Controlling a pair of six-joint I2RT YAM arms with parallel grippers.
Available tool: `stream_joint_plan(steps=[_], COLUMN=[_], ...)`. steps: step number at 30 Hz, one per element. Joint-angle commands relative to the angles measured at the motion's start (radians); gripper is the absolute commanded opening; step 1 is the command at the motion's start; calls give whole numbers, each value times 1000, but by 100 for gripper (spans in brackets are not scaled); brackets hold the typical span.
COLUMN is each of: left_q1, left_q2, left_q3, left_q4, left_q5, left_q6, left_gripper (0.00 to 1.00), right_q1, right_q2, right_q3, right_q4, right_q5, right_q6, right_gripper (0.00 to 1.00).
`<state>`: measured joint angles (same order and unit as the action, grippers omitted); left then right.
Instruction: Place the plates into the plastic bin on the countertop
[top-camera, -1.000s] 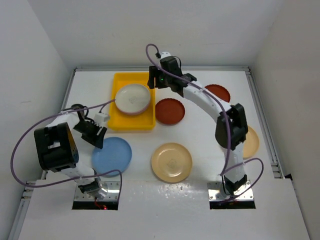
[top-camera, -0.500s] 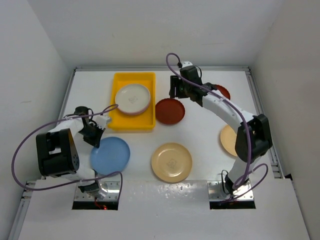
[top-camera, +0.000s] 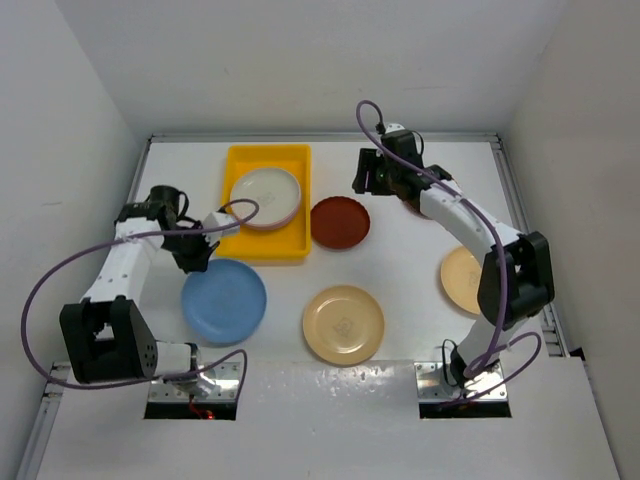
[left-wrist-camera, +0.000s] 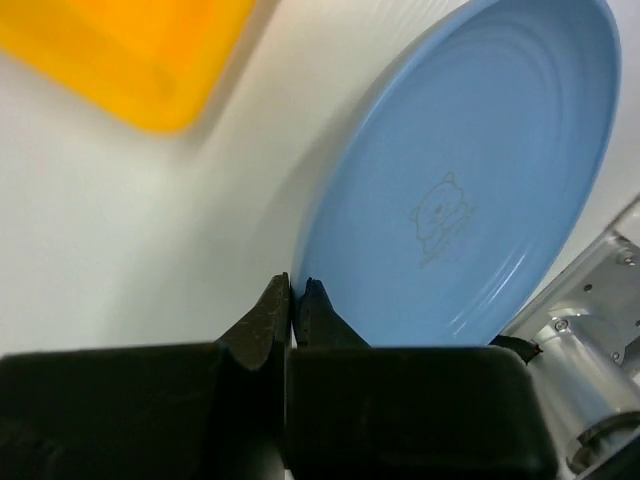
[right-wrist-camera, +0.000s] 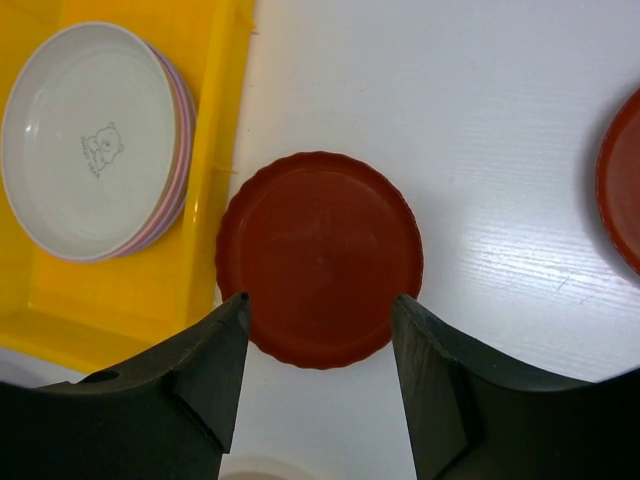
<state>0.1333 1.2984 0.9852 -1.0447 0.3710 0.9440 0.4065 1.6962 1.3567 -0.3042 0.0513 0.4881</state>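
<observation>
The tan-yellow plate at the front centre is next for my right gripper, which should go there and close on that plate's far rim (top-camera: 373, 298), toward my right arm.
A blue plate (top-camera: 224, 300) is held up off the white countertop (top-camera: 400, 270) at the front left. My left gripper (top-camera: 198, 261) is shut on its far-left rim; in the left wrist view the jaws (left-wrist-camera: 297, 290) pinch the edge of the blue plate (left-wrist-camera: 470, 190). The yellow plastic bin (top-camera: 262, 160) holds a stack topped by a cream-white plate (top-camera: 266, 197), with lilac and pink rims (right-wrist-camera: 183, 130) under it. My right gripper (top-camera: 368, 180) hangs open above a dark red plate (right-wrist-camera: 320, 258), its fingertips (right-wrist-camera: 236, 300) either side of the near edge, apart from it.
A tan-yellow plate (top-camera: 343, 324) lies at the front centre. Another tan-yellow plate (top-camera: 460, 280) sits at the right, partly behind my right arm. A second dark red plate (right-wrist-camera: 622, 180) shows at the right edge of the right wrist view. Metal rails and white walls edge the countertop.
My left gripper has shut on the blue plate's rim and the plate has risen. My right arm has swung from over the bin to the right, above the dark red plate.
</observation>
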Motion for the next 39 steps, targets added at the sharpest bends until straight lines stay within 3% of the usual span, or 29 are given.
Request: stream_joint_plan(steps=[1, 6, 8, 9, 12, 17, 25, 32, 39], left_q1=[-69, -68, -48, -38, -38, -47, -47, -47, -66], left_q2=[38, 162, 249, 278, 418, 616, 789, 766, 786], left_q3=[212, 478, 569, 587, 677, 831, 925, 862, 853], left_q4=[-185, -173, -56, 19, 269, 472, 515, 505, 419], left_q5=[169, 385, 425, 425, 364, 246, 146, 171, 206], left_q6=[82, -23, -106, -272, -541, -737, -780, -716, -669], left_gripper=[0, 0, 0, 0, 0, 0, 0, 0, 5], right_q1=[-18, -32, -37, -41, -46, -52, -52, -61, -61], right_q2=[36, 97, 103, 103, 91, 59, 14, 5, 5], right_q3=[54, 131, 153, 151, 130, 101, 70, 64, 62], right_q4=[-7, -4, -7, -3, -4, -26, -58, -99, -163], right_q5=[-47, -96, -103, -103, -84, -28, 48, 70, -10], right_q6=[32, 49, 61, 63, 60, 26, 23, 23, -23], right_gripper=[58, 55, 54, 54, 54, 54, 54, 55, 59])
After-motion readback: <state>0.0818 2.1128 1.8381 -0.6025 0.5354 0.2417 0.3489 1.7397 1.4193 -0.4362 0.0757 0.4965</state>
